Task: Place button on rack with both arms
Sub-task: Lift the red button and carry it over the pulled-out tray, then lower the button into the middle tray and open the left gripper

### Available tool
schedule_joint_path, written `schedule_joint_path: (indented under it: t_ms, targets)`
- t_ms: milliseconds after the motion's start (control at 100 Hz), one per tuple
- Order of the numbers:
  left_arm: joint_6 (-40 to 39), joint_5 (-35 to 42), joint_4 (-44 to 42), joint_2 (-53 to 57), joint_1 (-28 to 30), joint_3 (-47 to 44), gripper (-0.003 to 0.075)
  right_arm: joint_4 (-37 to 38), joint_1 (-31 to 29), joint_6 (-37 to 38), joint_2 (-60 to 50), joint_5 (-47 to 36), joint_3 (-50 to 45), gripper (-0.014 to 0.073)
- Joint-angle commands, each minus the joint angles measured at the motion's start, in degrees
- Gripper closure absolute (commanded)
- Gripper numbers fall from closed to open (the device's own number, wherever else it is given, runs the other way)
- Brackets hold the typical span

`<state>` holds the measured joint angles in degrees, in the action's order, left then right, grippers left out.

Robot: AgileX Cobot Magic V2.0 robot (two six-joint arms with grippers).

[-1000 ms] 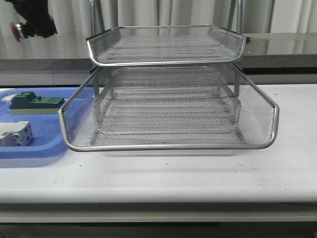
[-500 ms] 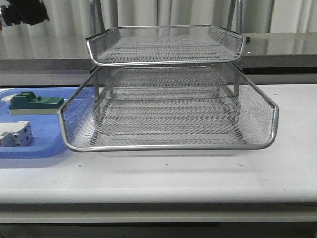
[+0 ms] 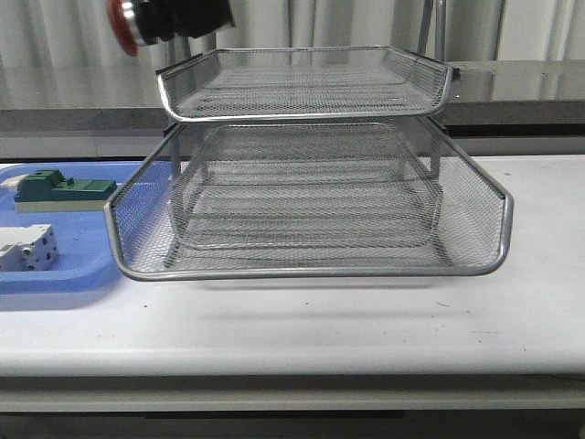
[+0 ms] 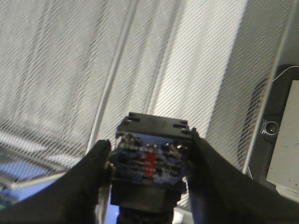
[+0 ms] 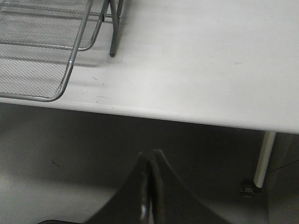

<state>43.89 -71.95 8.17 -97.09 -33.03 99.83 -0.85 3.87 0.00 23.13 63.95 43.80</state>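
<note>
The robot's left gripper needs to release the button, now held high above the left side of the pulled-out tray, on the wire mesh at the centre of the rack's middle level (image 3: 292,198).
My left gripper (image 3: 169,18) is shut on the button (image 3: 128,23). Its red head shows at the top left of the front view, just above the top tier's left rear corner. In the left wrist view my left gripper (image 4: 149,156) pinches the button's blue rear block (image 4: 150,161) between both fingers, with wire mesh behind it. The silver three-tier rack (image 3: 302,197) stands mid-table, its middle tier pulled forward. My right gripper (image 5: 150,168) is shut and empty, below the table's front edge, off the rack's corner (image 5: 51,56); it is not in the front view.
A flat blue tray (image 3: 64,265) lies left of the rack, holding a green-topped block (image 3: 59,189) and a white terminal block (image 3: 27,249). A table leg (image 5: 264,161) shows in the right wrist view. A dark counter runs behind the table.
My left gripper with the button has swung right from the far top-left corner to just above the top tier's left rear corner. The rack and tray items have not moved.
</note>
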Motion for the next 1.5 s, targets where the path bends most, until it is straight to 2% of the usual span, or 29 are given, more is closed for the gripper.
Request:
schedule_joint_path:
  t_ms: [0, 340, 670, 780, 930, 1030, 1330, 1490]
  targets:
    - [-0.8, -1.2, 1.5, 0.9, -2.5, 1.4, 0.0659, 0.5, 0.0, 0.0, 0.4, -3.3, 1.9, 0.0664]
    - [-0.8, 6.5, 1.5, -7.6, -8.7, 1.4, 0.0659, 0.5, 0.0, 0.0, 0.4, -3.3, 1.9, 0.0664]
    - [-0.8, 10.0, 0.4, -12.4, -9.2, 1.5, 0.0652, 0.5, 0.0, 0.0, 0.4, -3.3, 1.9, 0.0664]
    - [-0.8, 10.0, 0.4, -12.6, -9.2, 1.5, 0.0584, 0.5, 0.0, 0.0, 0.4, -3.3, 1.9, 0.0664]
    - [-0.8, 10.0, 0.4, -12.6, -9.2, 1.5, 0.037, 0.5, 0.0, 0.0, 0.4, -3.3, 1.9, 0.0664]
    - [-0.8, 10.1, 0.4, -12.6, -9.2, 1.5, 0.0281, 0.5, 0.0, 0.0, 0.4, -3.3, 1.9, 0.0664]
    - [-0.9, 9.7, 0.4, -12.6, -9.2, 1.6, 0.0268, 0.5, 0.0, 0.0, 0.4, -3.3, 1.9, 0.0664]
    - [-5.9, 7.9, 0.4, -11.9, -9.2, 4.0, 0.0268, 0.5, 0.0, 0.0, 0.4, -3.3, 1.9, 0.0664]
